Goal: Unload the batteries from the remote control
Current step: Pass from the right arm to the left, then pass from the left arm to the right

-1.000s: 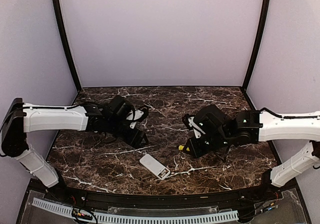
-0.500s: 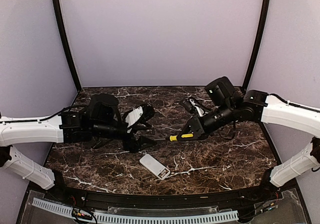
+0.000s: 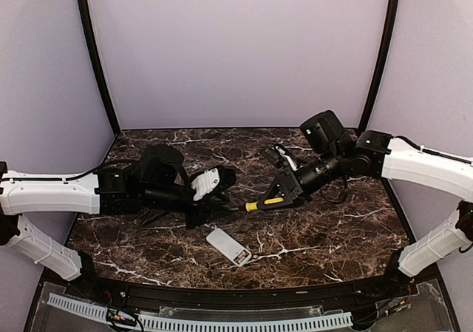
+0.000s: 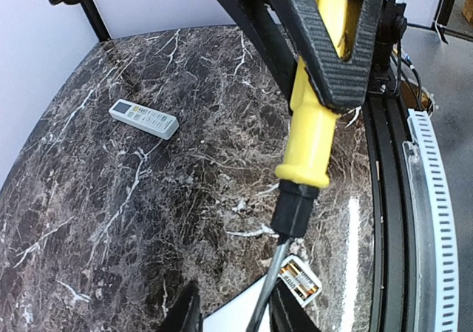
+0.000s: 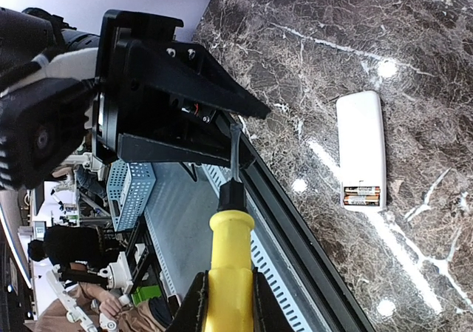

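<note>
My left gripper should hold the screwdriver's metal rod while my right gripper retakes the yellow handle (image 3: 253, 206), as the screwdriver lies level with its tip away from the batteries.
A white remote (image 3: 229, 246) lies face down near the table's front, its end compartment open. Two reddish batteries (image 5: 362, 194) sit side by side in it; they also show in the left wrist view (image 4: 301, 284). My right gripper (image 3: 279, 196) is shut on the yellow-handled screwdriver (image 3: 264, 202) and holds it in the air, tip pointing left. My left gripper (image 3: 220, 193) is open above the remote (image 4: 225, 322). The screwdriver's shaft (image 4: 270, 284) passes between its fingers, close to one finger. In the right wrist view the tip (image 5: 234, 136) meets the left gripper (image 5: 170, 103).
A second white remote (image 4: 144, 117) lies buttons up farther along the marble table. The table's black front edge and a slotted white rail (image 4: 432, 221) run close beside the open remote. Purple walls close in the back and sides.
My right gripper has risen from the table with the screwdriver and swung its tip left. My left arm has reached right until its open fingers straddle the shaft. The remote has not moved.
</note>
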Robot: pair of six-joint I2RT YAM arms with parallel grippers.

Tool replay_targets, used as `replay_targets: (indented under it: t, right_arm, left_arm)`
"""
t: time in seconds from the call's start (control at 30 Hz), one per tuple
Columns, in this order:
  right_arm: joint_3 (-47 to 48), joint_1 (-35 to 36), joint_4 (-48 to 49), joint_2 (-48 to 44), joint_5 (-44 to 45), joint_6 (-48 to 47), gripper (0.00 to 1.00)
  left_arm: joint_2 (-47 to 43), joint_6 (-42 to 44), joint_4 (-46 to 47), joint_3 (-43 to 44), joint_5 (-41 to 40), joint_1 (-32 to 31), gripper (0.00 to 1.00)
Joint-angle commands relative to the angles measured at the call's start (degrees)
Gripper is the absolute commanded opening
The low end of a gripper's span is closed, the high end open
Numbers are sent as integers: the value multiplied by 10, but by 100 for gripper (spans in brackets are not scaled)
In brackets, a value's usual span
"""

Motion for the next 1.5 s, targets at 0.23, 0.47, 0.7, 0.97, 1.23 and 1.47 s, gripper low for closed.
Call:
replay_targets:
  t: [0.23, 0.47, 0.7, 0.97, 1.23, 1.47]
  right_arm:
    - [11, -12, 31, 6, -16, 1, 3]
    - [-47, -34, 104, -51, 6, 15, 77]
    - [-71, -37, 151, -76, -19, -9, 83]
    - [-77, -34, 196, -74, -71, -10, 52]
    - [-83, -32, 220, -73, -76, -5, 40]
    - [-84, -30, 220, -65, -84, -5, 25]
  left_arm:
    - [5, -27, -27, 17, 38, -8, 0]
    - [8, -152, -28, 12, 150, 4, 0]
    - [30, -312, 39, 0, 382, 51, 0]
    - [40, -444, 178, -36, 490, 85, 0]
    - [55, -461, 189, -37, 519, 88, 0]
    - [57, -472, 198, -39, 518, 90, 0]
